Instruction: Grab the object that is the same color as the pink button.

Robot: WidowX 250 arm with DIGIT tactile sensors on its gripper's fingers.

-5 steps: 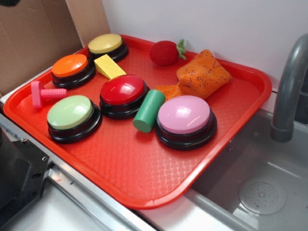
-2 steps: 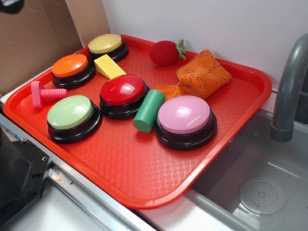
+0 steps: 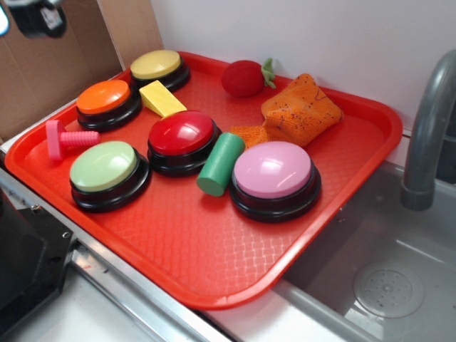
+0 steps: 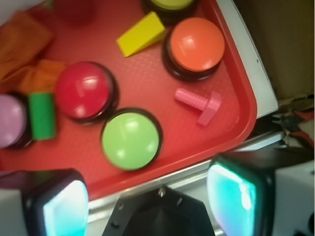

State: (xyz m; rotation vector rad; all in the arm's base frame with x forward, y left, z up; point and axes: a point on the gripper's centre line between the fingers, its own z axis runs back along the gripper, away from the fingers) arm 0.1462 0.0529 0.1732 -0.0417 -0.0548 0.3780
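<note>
Next, my gripper moves next to the wide head [image 3: 55,142] [image 4: 208,111] of the hot-pink toy bolt, beside the tray's rim, and closes there.
A hot-pink toy bolt [image 3: 68,138] lies on its side near the left rim of the red tray [image 3: 214,263], between the orange and green buttons. In the wrist view the bolt [image 4: 199,102] sits right of centre by the tray's rim. The pink button [image 3: 273,171] stands mid-tray, and the wrist view cuts it off at the left edge [image 4: 9,120]. My gripper [image 4: 147,206] hovers high above the tray's near-left edge, open, with nothing between its wide-apart fingers. Only a dark part of the gripper [image 3: 35,14] shows in the exterior view's top-left corner.
On the tray stand red [image 3: 182,135], green [image 3: 105,167], orange [image 3: 104,97] and yellow [image 3: 156,65] buttons. A yellow wedge [image 3: 161,98], green cylinder [image 3: 220,164], strawberry toy [image 3: 244,77] and orange cloth [image 3: 299,108] lie there too. A grey faucet [image 3: 427,128] and sink [image 3: 385,285] are at right.
The gripper has come further into the top-left corner of the exterior view. Nothing on the tray has moved.
</note>
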